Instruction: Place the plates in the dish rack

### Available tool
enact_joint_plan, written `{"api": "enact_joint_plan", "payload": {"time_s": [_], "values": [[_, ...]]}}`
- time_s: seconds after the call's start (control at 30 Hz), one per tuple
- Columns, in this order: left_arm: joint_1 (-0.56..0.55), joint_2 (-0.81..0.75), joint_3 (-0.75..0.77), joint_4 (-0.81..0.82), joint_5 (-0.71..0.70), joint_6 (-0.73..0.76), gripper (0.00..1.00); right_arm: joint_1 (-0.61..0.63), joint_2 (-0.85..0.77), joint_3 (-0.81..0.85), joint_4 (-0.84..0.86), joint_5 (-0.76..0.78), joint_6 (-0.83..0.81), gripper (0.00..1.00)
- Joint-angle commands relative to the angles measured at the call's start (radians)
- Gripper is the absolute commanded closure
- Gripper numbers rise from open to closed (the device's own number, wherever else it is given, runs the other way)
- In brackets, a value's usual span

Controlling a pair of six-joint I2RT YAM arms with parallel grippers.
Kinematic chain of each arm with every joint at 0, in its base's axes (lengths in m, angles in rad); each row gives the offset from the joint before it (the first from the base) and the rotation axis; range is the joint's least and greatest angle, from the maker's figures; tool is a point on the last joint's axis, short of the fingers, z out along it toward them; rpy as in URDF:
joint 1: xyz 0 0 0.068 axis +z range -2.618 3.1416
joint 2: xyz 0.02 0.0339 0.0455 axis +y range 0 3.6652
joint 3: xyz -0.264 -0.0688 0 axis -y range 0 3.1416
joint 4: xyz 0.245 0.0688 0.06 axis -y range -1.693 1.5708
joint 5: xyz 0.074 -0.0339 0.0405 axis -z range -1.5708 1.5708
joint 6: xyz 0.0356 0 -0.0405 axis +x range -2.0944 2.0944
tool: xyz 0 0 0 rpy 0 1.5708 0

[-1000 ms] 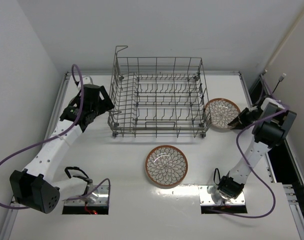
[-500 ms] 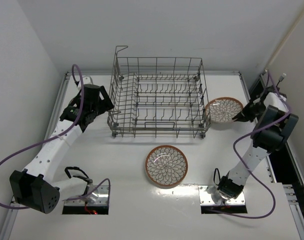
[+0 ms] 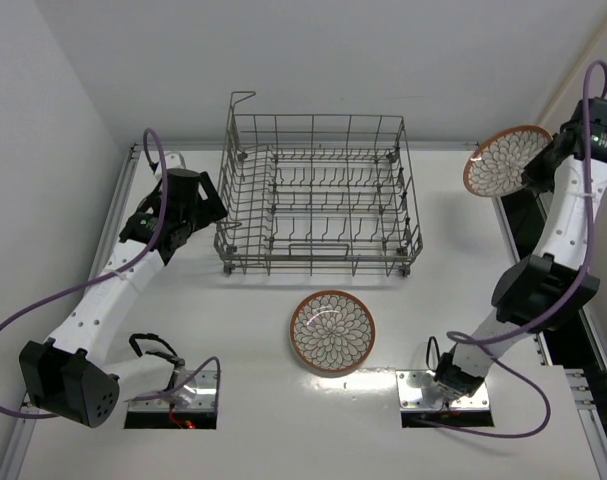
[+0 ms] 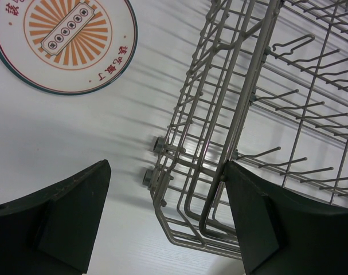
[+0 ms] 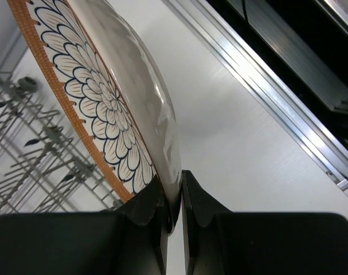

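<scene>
Next, my right gripper lets go of the plate upright between the dish rack's wires [image 3: 385, 206], at the end closest to the aluminium rail.
The grey wire dish rack [image 3: 318, 200] stands at the back middle of the table with no plates in it. One flower-patterned plate [image 3: 332, 331] lies flat on the table in front of it. The other flower-patterned plate [image 3: 505, 160] hangs tilted in the air to the right of the rack, with my right gripper [image 3: 538, 170] shut on its rim. The right wrist view shows both fingers pinching that plate [image 5: 105, 103] at its edge [image 5: 172, 197]. My left gripper [image 4: 165, 220] is open, its fingers standing either side of the rack's near left corner [image 4: 185, 229] without touching it.
A round printed plate [image 4: 65, 40] lies on the table left of the rack. An aluminium rail [image 5: 265, 86] and a dark gap run along the table's right edge below the raised plate. White walls close in the back and the left.
My right gripper closed on the plate lying beside the rack's right end and lifted it up, tilting it toward the back right. The left arm has not moved.
</scene>
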Motion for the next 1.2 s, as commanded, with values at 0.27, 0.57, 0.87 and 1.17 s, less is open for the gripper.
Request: {"api": "enact_joint_plan", "payload": {"time_s": [0.27, 0.57, 0.87, 1.17], "values": [[-0.024, -0.096, -0.020, 0.005, -0.087, 0.012, 0.23, 0.349, -0.219, 0.135, -0.053, 0.177, -0.004, 1.00], [-0.024, -0.105, 0.067, -0.009, -0.174, 0.070, 0.23, 0.625, -0.199, 0.075, -0.063, 0.382, 0.006, 1.00], [-0.057, -0.105, 0.105, -0.085, -0.372, 0.104, 0.23, 0.751, -0.087, 0.060, -0.073, 0.567, -0.013, 1.00], [-0.075, -0.149, 0.051, -0.116, -0.561, 0.142, 0.20, 0.782, -0.023, 0.038, -0.052, 0.660, -0.039, 1.00]]}}
